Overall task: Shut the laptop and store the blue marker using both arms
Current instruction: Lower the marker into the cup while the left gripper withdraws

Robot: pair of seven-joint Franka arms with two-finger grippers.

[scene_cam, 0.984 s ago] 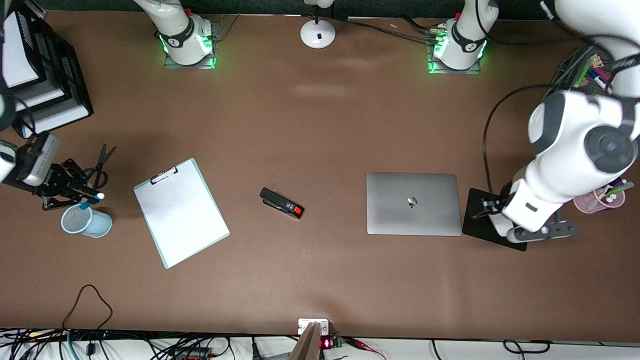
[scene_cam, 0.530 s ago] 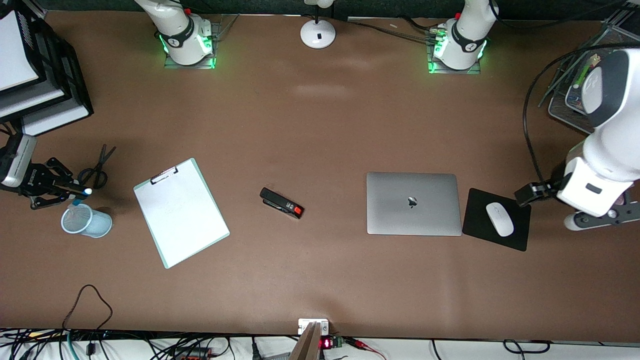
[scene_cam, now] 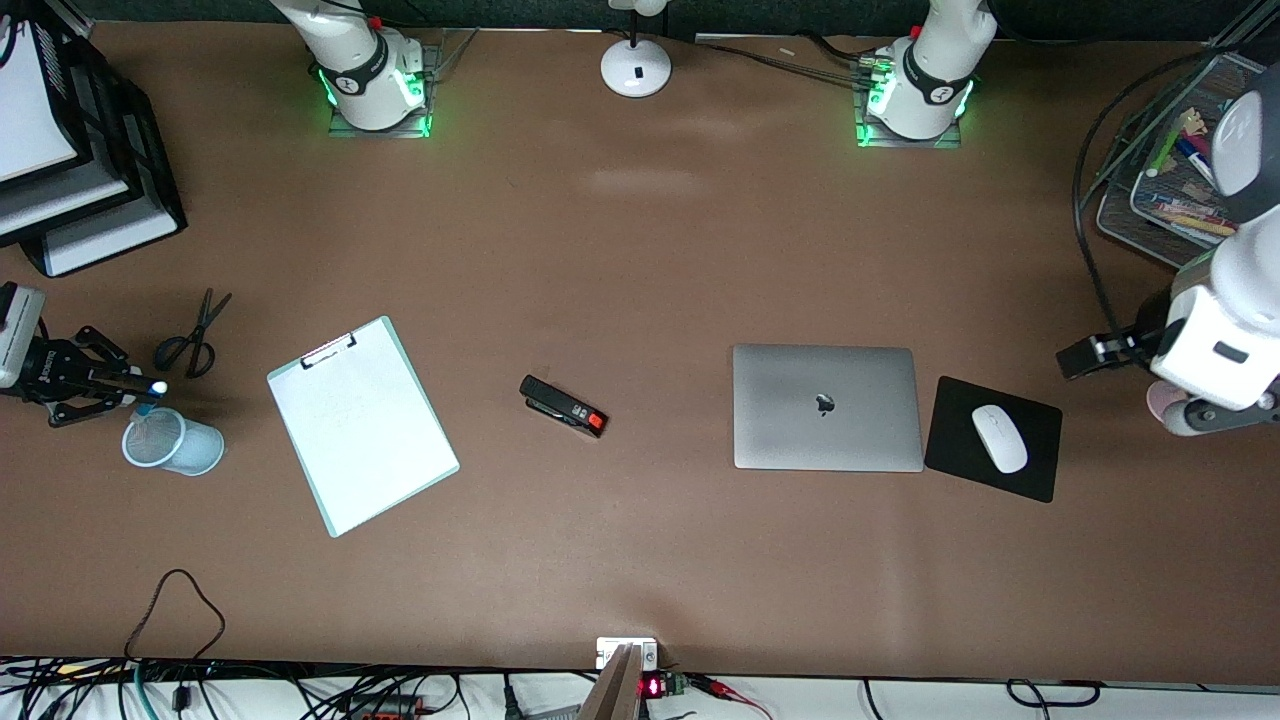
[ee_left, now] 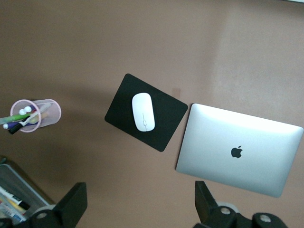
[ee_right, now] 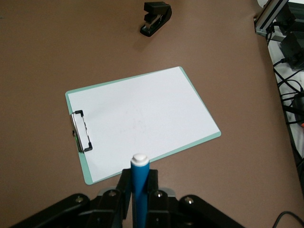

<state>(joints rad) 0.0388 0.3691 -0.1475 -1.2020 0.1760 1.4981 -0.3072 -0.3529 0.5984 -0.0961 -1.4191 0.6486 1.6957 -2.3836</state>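
My right gripper is holding the blue marker. It will let go of it inside the light-blue mesh cup [scene_cam: 172,437], near the scissors and the clipboard.
The laptop [scene_cam: 827,407] lies closed on the table, lid up with the apple logo showing; it also shows in the left wrist view [ee_left: 240,149]. My right gripper [scene_cam: 125,385] is shut on the blue marker [scene_cam: 155,387], white end outward, over the table by the rim of a light-blue mesh cup [scene_cam: 172,443]. In the right wrist view the marker [ee_right: 140,183] stands between the fingers [ee_right: 124,183] of my right gripper [ee_right: 139,178]. My left gripper [scene_cam: 1075,358] is open and empty over the table beside the mouse pad; it also shows in its wrist view [ee_left: 140,202].
A white mouse [scene_cam: 999,438] lies on a black pad [scene_cam: 960,460] beside the laptop. A white clipboard [scene_cam: 362,425], a stapler [scene_cam: 563,406] and scissors [scene_cam: 190,340] lie mid-table. A pink pen cup [ee_left: 35,114], a wire tray [scene_cam: 1170,190] and stacked paper trays [scene_cam: 70,180] stand at the ends.
My right gripper has carried the marker from over the cup toward the right arm's end of the table. My left arm has drawn off the mouse pad, uncovering the mouse.
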